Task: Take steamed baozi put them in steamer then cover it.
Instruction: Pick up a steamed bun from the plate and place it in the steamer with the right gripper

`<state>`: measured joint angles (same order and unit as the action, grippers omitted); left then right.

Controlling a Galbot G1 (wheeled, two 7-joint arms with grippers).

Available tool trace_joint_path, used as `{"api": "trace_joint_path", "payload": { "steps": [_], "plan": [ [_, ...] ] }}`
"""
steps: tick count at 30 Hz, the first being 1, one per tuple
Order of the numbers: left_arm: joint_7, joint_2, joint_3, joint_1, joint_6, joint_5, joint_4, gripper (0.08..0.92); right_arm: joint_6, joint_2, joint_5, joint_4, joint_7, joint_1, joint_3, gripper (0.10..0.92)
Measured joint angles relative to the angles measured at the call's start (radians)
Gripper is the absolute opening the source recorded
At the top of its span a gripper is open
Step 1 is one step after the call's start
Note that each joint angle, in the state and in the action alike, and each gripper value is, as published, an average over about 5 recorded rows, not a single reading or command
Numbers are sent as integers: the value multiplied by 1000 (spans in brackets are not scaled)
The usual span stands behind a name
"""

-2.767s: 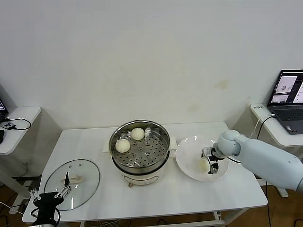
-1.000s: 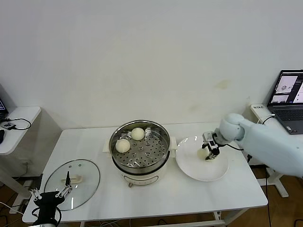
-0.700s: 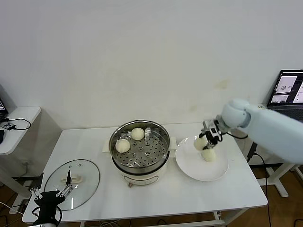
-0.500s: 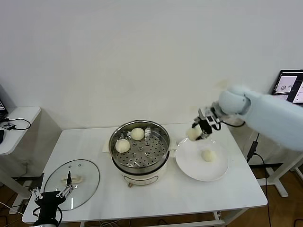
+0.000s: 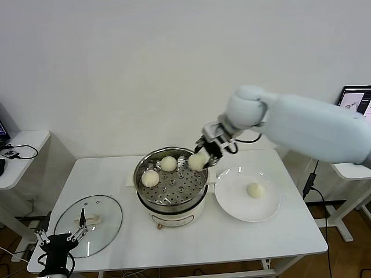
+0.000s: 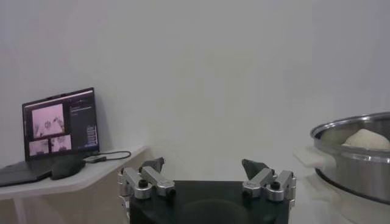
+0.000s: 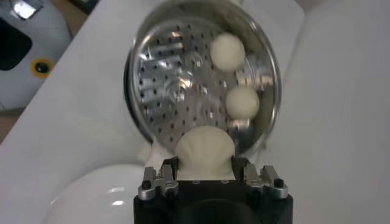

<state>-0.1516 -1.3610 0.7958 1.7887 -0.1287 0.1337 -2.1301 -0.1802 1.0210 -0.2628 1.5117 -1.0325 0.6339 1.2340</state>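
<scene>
The robot's right gripper needs to release the baozi on the bare front part of the steamer's perforated tray [image 5: 169, 194] [image 7: 169, 66].
My right gripper [image 5: 203, 156] is shut on a cream-white baozi [image 5: 197, 161] and holds it in the air above the right rim of the steamer [image 5: 143, 191]. In the right wrist view that held baozi [image 7: 205, 149] sits between the jaws, over the edge of the perforated tray. Two baozi [image 5: 168, 164] [image 5: 150, 178] lie on the tray inside the steamer. Another baozi [image 5: 254, 190] rests on the white plate [image 5: 232, 205]. The glass cover [image 5: 107, 215] lies flat at the table's front left. My left gripper [image 5: 56, 237] hangs open off the table's front-left corner, empty.
A laptop [image 5: 355, 102] stands on a side table at the far right. Another small table [image 5: 20, 152] with cables is at the far left. The steamer's rim [image 6: 353, 125] shows at the edge of the left wrist view.
My right gripper lifted a baozi off the plate and carried it leftward to above the steamer's right rim. One baozi stays on the plate. The left arm has not moved.
</scene>
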Motion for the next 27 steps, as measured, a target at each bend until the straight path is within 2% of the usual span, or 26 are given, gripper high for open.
{"api": "trace_joint_path", "payload": {
  "steps": [14,27],
  "plan": [
    [0,-8,7,-11,-1,10,5,823,158,224,100,-117,16,-69,86,563],
    [-1,-8,4,-21,-5,12,20,823,286,291,203,-163,13,-106,116,571]
  ]
}}
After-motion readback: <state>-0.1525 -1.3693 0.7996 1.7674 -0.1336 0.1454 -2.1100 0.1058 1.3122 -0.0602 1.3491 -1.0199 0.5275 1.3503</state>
